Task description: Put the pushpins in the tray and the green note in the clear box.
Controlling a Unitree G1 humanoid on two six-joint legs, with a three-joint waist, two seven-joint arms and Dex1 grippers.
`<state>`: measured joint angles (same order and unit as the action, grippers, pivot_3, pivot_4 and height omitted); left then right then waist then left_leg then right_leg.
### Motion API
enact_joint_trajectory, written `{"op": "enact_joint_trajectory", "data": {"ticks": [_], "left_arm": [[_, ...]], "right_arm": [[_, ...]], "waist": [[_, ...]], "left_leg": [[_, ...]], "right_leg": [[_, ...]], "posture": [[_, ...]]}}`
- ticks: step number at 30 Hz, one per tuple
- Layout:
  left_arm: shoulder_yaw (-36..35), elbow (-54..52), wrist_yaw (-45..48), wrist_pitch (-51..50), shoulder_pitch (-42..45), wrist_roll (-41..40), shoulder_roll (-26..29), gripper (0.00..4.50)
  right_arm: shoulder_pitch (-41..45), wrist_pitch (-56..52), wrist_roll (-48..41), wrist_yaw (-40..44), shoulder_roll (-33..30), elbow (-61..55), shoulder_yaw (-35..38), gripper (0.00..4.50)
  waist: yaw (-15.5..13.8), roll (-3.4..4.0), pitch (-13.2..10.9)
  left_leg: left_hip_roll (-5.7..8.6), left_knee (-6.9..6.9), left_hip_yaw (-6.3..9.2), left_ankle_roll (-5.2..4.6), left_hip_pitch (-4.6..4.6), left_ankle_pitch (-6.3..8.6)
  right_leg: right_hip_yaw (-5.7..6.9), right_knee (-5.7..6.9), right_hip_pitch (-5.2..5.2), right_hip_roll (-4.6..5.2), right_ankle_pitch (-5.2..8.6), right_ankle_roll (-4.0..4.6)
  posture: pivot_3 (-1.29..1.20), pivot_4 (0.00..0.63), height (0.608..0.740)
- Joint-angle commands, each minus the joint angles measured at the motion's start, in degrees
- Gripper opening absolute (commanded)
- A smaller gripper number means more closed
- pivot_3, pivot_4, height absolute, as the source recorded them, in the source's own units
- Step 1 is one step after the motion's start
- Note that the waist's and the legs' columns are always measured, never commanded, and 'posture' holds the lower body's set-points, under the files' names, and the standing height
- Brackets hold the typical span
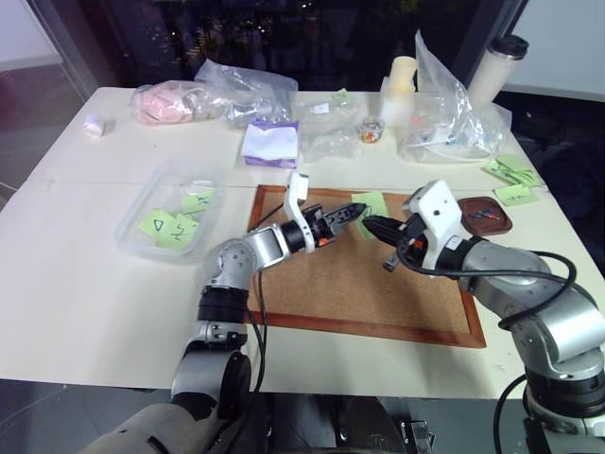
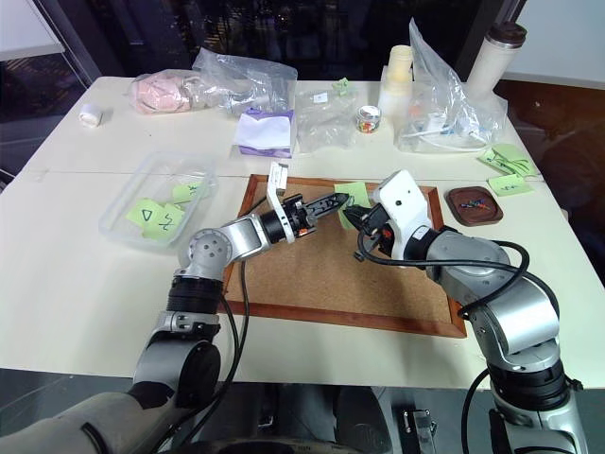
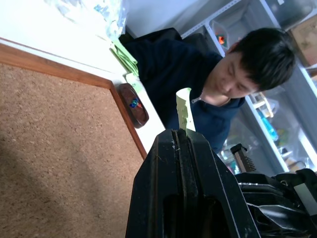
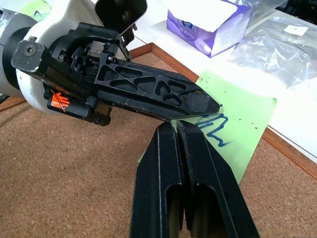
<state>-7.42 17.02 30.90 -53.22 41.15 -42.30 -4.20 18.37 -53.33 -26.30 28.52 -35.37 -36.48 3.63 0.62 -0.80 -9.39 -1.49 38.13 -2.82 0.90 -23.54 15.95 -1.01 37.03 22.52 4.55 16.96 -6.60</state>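
Next, my right gripper lets go of the pushpin in the dark reddish tray [image 1: 486,216], among the coloured pushpins next to the corkboard.
The green note [image 4: 237,124], light green with a blue scribble, is raised over the far edge of the corkboard [image 1: 359,284]. My left gripper [image 4: 213,106] is shut on its edge, and in the left wrist view the note [image 3: 184,111] sticks out edge-on from between the closed fingers. My right gripper [image 1: 369,224] is shut, its tips right in front of the note and facing the left gripper's tips. The tray [image 1: 484,227], a dark reddish dish, lies right of the board with coloured pushpins [image 1: 482,214] in it. The clear box [image 1: 132,236] stands left of the board holding several green notes.
A purple tissue box [image 1: 271,142], clear plastic bags [image 1: 246,90], stacked cups [image 1: 397,95] and a tall cup [image 1: 496,66] crowd the table's far side. More green notes [image 1: 510,175] lie at the far right. A person [image 3: 198,74] sits at the table's right side.
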Motion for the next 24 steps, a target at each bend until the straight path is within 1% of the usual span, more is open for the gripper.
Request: {"op": "enact_joint_trajectory", "data": {"ticks": [1,2,6,10,15,18,24], "left_arm": [[1.7,-0.9,0.8,2.8,-0.2,1.9,0.1,0.05],[1.8,-0.8,0.9,3.0,-0.2,1.9,0.1,0.05],[4.4,1.9,2.8,7.9,-1.3,6.4,2.0,0.05],[5.6,-0.2,4.8,9.4,-2.0,7.2,3.1,0.05],[7.0,-5.5,6.3,9.6,-3.8,7.2,4.4,0.05],[7.1,-7.7,6.4,9.0,-4.9,6.4,4.3,0.05],[8.1,-11.0,6.7,8.3,-6.9,6.4,4.7,0.05]], "right_arm": [[1.2,0.6,-0.9,-0.5,-0.8,-2.0,3.3,0.00],[1.2,0.6,-0.9,-0.5,-0.8,-2.0,3.3,0.00],[4.1,0.0,-2.8,-2.7,-1.1,3.2,13.3,0.00],[4.0,1.7,-0.5,-6.1,-1.5,9.7,18.9,0.00],[1.8,6.7,5.1,-10.3,-2.1,18.5,20.9,0.00],[1.4,9.5,7.2,-12.3,-1.2,23.7,21.0,0.00],[4.3,13.5,10.5,-17.8,0.5,35.6,21.5,0.00]], "waist": [[0.0,0.00,0.0],[0.0,0.00,0.0],[0.0,0.00,0.0],[0.0,0.00,0.0],[-0.1,0.01,0.0],[0.0,0.03,0.0],[0.1,0.06,0.0]], "left_leg": [[0.00,0.00,0.00,0.00,0.00,0.00],[0.00,0.00,0.00,0.00,0.00,0.00],[0.01,0.00,-0.02,0.00,0.00,0.00],[0.00,-0.03,-0.02,0.00,0.00,0.00],[0.00,-0.03,-0.07,0.00,-0.02,0.00],[0.00,-0.03,-0.08,0.00,-0.02,0.00],[-0.01,-0.03,-0.12,0.02,0.01,-0.01]], "right_leg": [[0.00,0.00,0.00,0.00,0.00,0.00],[0.00,0.00,0.00,0.00,0.00,0.00],[0.00,0.00,0.00,0.02,0.00,0.00],[0.00,-0.01,0.02,0.02,0.00,0.01],[-0.03,-0.03,0.01,0.05,0.00,0.01],[-0.04,-0.01,0.02,0.05,0.00,0.01],[-0.07,0.03,0.04,0.01,0.00,0.00]], "posture": [[0.00,0.150,0.740],[0.00,0.150,0.740],[0.00,0.150,0.740],[0.00,0.150,0.740],[0.00,0.150,0.740],[0.00,0.150,0.740],[0.00,0.150,0.740]]}}
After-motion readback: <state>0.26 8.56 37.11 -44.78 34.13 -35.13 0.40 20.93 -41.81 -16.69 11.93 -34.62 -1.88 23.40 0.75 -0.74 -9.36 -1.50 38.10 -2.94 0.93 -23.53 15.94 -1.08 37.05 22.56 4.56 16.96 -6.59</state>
